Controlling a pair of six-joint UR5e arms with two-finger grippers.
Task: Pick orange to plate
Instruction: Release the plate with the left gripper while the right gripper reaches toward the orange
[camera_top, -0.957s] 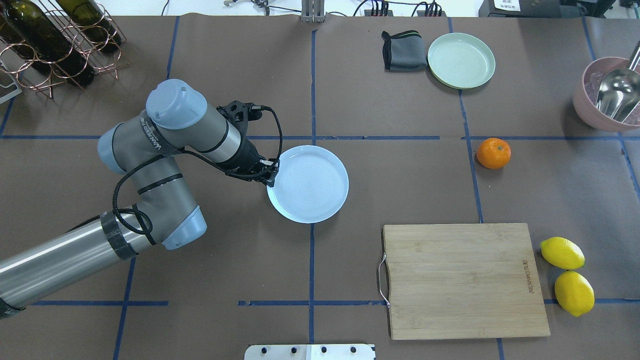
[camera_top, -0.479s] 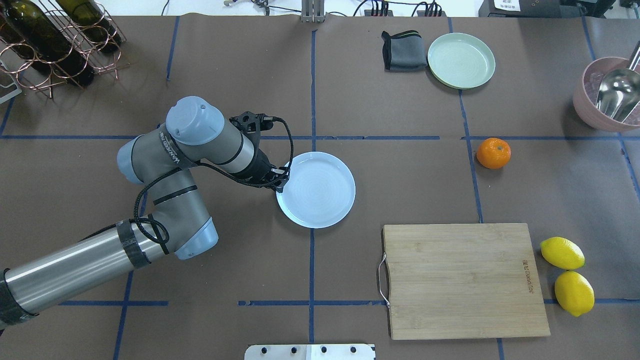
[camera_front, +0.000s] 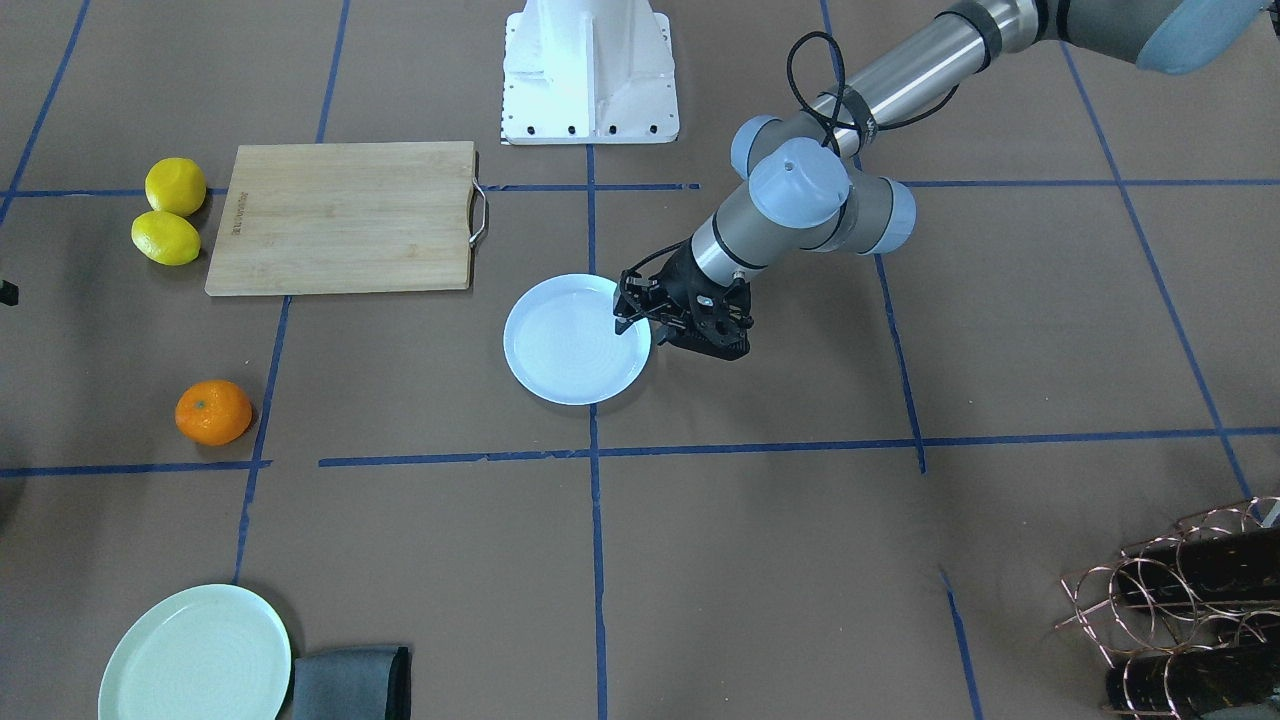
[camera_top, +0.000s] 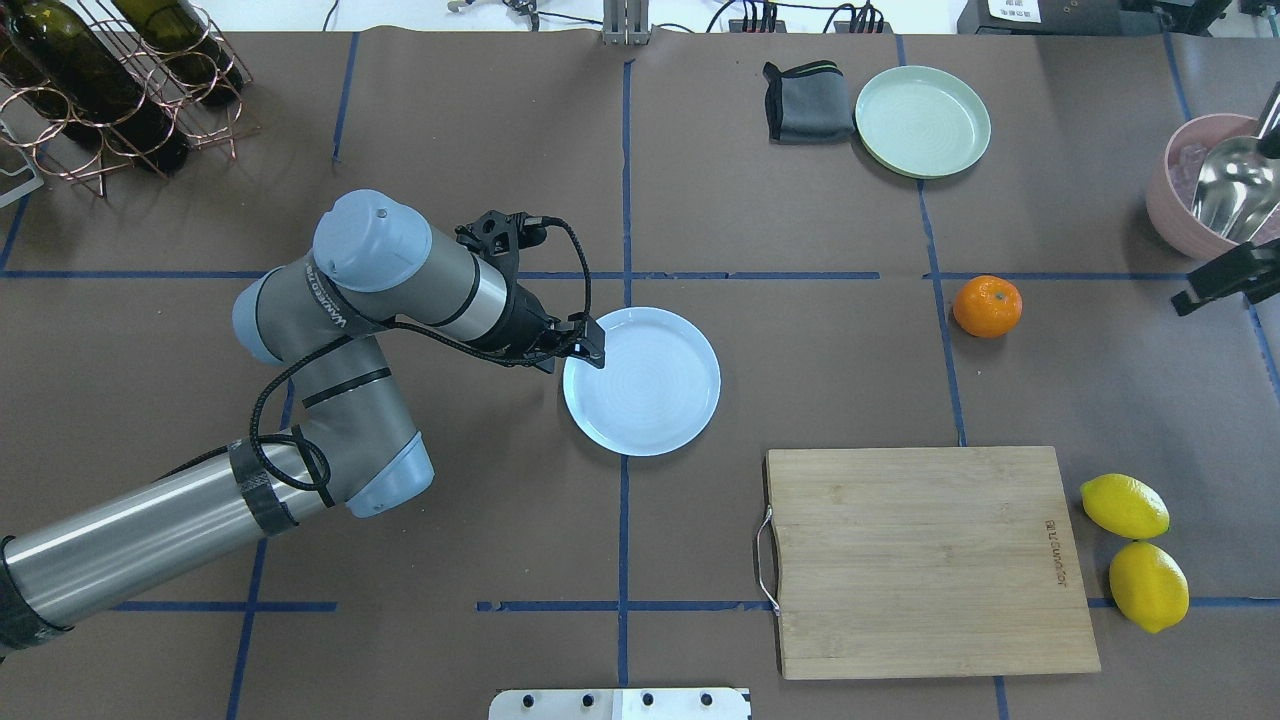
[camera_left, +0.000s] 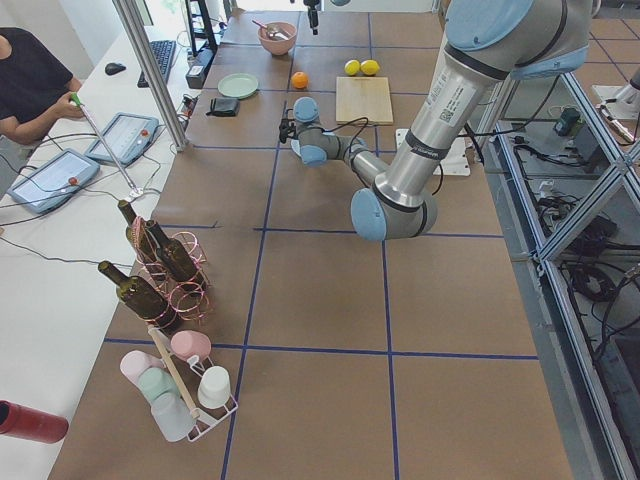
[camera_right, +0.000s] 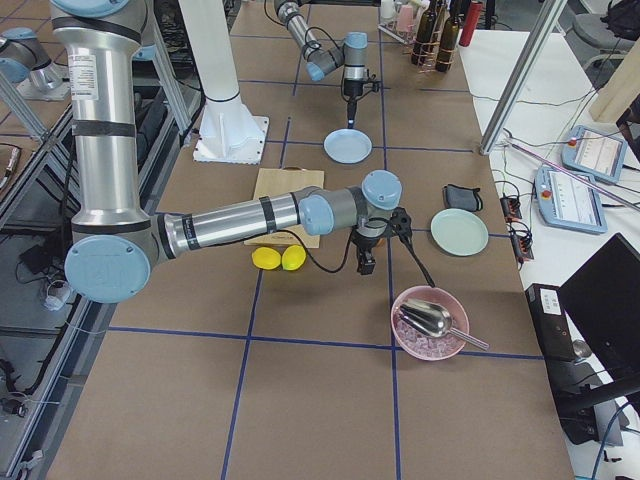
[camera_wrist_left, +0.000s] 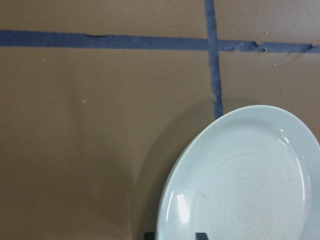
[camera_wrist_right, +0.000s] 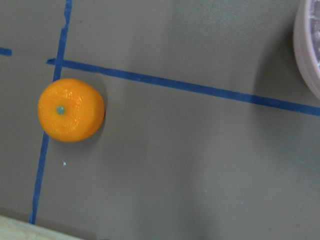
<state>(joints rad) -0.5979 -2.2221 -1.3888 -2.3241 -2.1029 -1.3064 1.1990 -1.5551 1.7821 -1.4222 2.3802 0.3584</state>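
Observation:
The robot's right gripper needs to next move to the sides of the orange (camera_front: 214, 410) (camera_wrist_right: 71, 110) near the blue tape crossing and close there.
The orange (camera_top: 987, 306) rests on the brown table right of centre, also seen in the front view (camera_front: 213, 412) and at the left in the right wrist view (camera_wrist_right: 71, 110). The pale bluish-white plate (camera_top: 650, 385) lies flat near the middle. My left gripper (camera_top: 590, 345) hangs over the plate's left rim; in the left wrist view its two tips straddle the rim of the plate (camera_wrist_left: 250, 185) with a gap, so it looks open. My right gripper (camera_top: 1200, 292) pokes in at the right edge, well right of the orange; its fingers are not readable.
A mint-green plate (camera_top: 922, 121) and a folded grey cloth (camera_top: 808, 101) lie at the far side. A wooden cutting board (camera_top: 925, 560) sits front right with two lemons (camera_top: 1125, 506) beside it. A pink bowl with a metal scoop (camera_top: 1205, 200) is far right, a bottle rack (camera_top: 100, 80) far left.
The plate has slid to the right with my left gripper at its rim; the gripper now sits a little over the rim. My right gripper has come into view at the right edge.

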